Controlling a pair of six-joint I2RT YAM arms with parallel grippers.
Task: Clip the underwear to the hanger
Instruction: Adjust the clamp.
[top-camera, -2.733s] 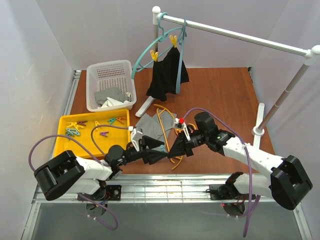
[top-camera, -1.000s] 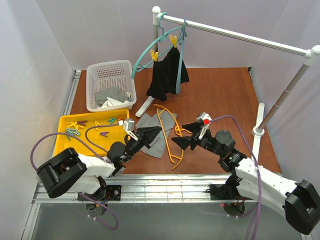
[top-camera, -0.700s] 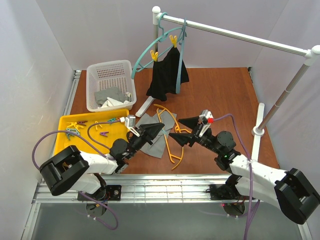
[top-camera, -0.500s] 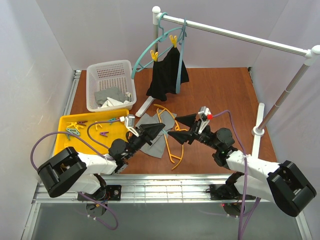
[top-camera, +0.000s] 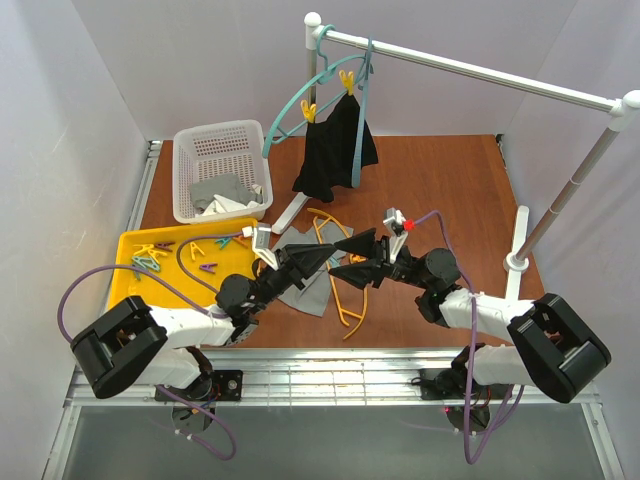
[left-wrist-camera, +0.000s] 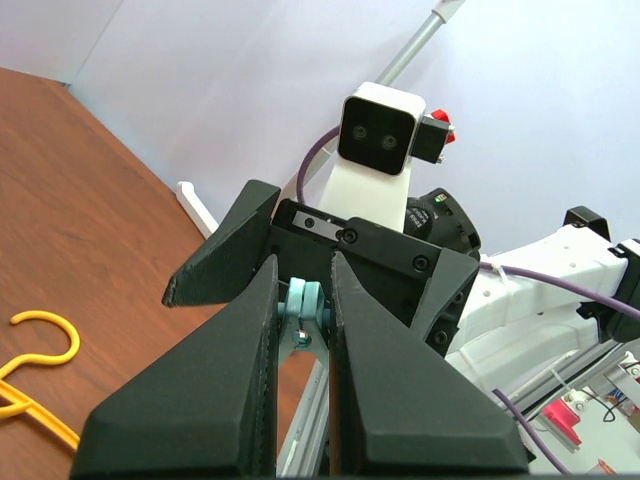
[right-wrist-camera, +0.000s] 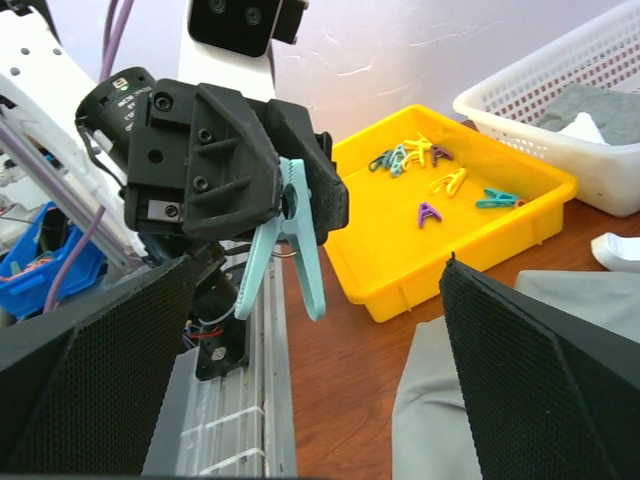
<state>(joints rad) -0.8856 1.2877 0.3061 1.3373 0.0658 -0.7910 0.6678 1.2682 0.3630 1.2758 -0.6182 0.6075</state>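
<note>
My left gripper is holding the teal clothespin by its clamping end. Next, my right gripper takes the clothespin by its spread legs (right-wrist-camera: 308, 272) before clipping the underwear.
The grey underwear (top-camera: 308, 294) lies flat on the brown table, with the yellow-orange hanger (top-camera: 347, 310) lying at its right edge. My left gripper (top-camera: 318, 254) hovers above the fabric, shut on a teal clothespin (right-wrist-camera: 290, 235) whose legs hang free. My right gripper (top-camera: 333, 257) faces it tip to tip, open, its fingers (right-wrist-camera: 90, 370) spread wide on either side of the clothespin without touching it. In the left wrist view the clothespin (left-wrist-camera: 303, 303) sits between my left gripper's (left-wrist-camera: 303, 262) pads, and the hanger's hook (left-wrist-camera: 40, 345) shows on the table. The underwear (right-wrist-camera: 470, 400) lies below my left gripper.
A yellow tray (top-camera: 128, 290) with several coloured clothespins sits at the left, and a white basket (top-camera: 222, 140) with grey cloth behind it. A black garment (top-camera: 335, 150) hangs on a teal hanger from the white rail (top-camera: 480, 72). The rail's post (top-camera: 560, 205) stands at the right.
My right gripper has swung left and risen until its open fingers meet my left gripper's tips. My left gripper has edged up with the clothespin still in it.
</note>
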